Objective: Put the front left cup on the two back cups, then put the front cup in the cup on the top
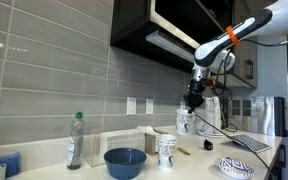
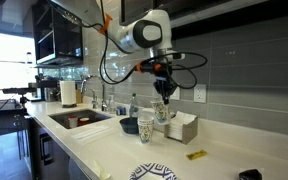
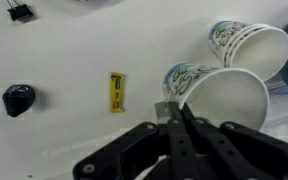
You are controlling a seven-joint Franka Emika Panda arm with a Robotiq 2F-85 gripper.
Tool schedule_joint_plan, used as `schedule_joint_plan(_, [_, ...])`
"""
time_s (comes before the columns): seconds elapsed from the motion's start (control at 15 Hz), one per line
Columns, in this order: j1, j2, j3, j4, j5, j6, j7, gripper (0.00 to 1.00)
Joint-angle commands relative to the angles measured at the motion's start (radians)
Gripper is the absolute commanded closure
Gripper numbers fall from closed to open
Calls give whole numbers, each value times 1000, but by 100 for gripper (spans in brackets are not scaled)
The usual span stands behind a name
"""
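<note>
The robot's gripper should release the white cup inside the standing cup [image 1: 167, 146] [image 3: 259, 52] next to the blue bowl.
My gripper [image 3: 172, 108] is shut on the rim of a white cup with a dark scribbled pattern [image 3: 219, 100], one finger inside and one outside. In both exterior views this cup [image 1: 184, 122] [image 2: 162, 110] hangs slightly tilted under the gripper [image 1: 194, 102] [image 2: 162, 92], by the white box. It hangs in the air, clear of the counter and the box. A stack of cups of the same kind [image 3: 252, 45] [image 1: 166, 150] [image 2: 145, 127] stands apart on the counter. The two back cups are in this stack.
A wide blue bowl [image 1: 125, 162] [image 2: 130, 125] sits close to the stacked cups. A plastic bottle [image 1: 75, 140] stands further along. On the white counter lie a yellow packet [image 3: 117, 92] [image 2: 196, 155], a black object [image 3: 17, 98] and a patterned plate [image 1: 236, 168]. A sink [image 2: 79, 118] lies beyond.
</note>
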Motion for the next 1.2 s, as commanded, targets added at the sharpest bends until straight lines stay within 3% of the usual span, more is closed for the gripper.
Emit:
schedule_joint_plan(0.0, [21, -28, 26, 42, 23, -63, -12, 99])
schedule_joint_plan(0.67, [64, 34, 60, 116, 142, -135, -88, 99])
schedule_joint_plan(1.13, [58, 89, 62, 130, 152, -142, -103, 99])
